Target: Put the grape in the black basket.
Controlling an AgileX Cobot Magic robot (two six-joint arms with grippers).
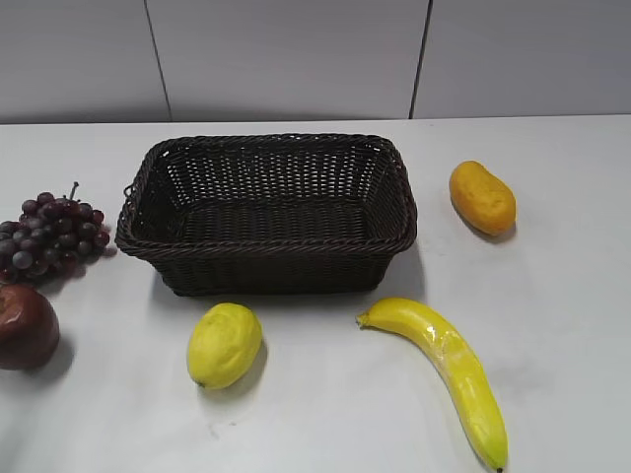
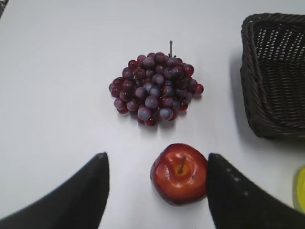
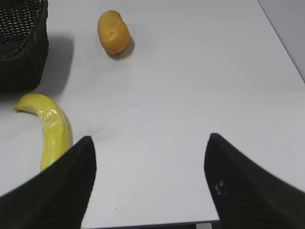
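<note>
The robot's left gripper is to go past the red apple next and close on the middle of the grape bunch (image 1: 47, 232) (image 2: 155, 89) beside the black basket.
The grape (image 1: 54, 235) is a bunch of small dark purple-red grapes lying on the white table left of the black basket (image 1: 266, 258). In the left wrist view the grape (image 2: 155, 89) lies ahead of my open, empty left gripper (image 2: 157, 164), with the basket's corner (image 2: 267, 119) at the right. A red apple (image 2: 179, 172) lies between the grape and the gripper, beside the right finger. My right gripper (image 3: 148, 143) is open and empty over bare table. Neither gripper shows in the exterior view.
The red apple (image 1: 24, 325) lies at the left edge. A lemon (image 1: 224, 344) and a banana (image 1: 449, 367) lie in front of the basket, and an orange-yellow fruit (image 1: 482, 197) lies to its right. The right wrist view shows the banana (image 3: 48, 131), the fruit (image 3: 113, 31) and the table's near edge.
</note>
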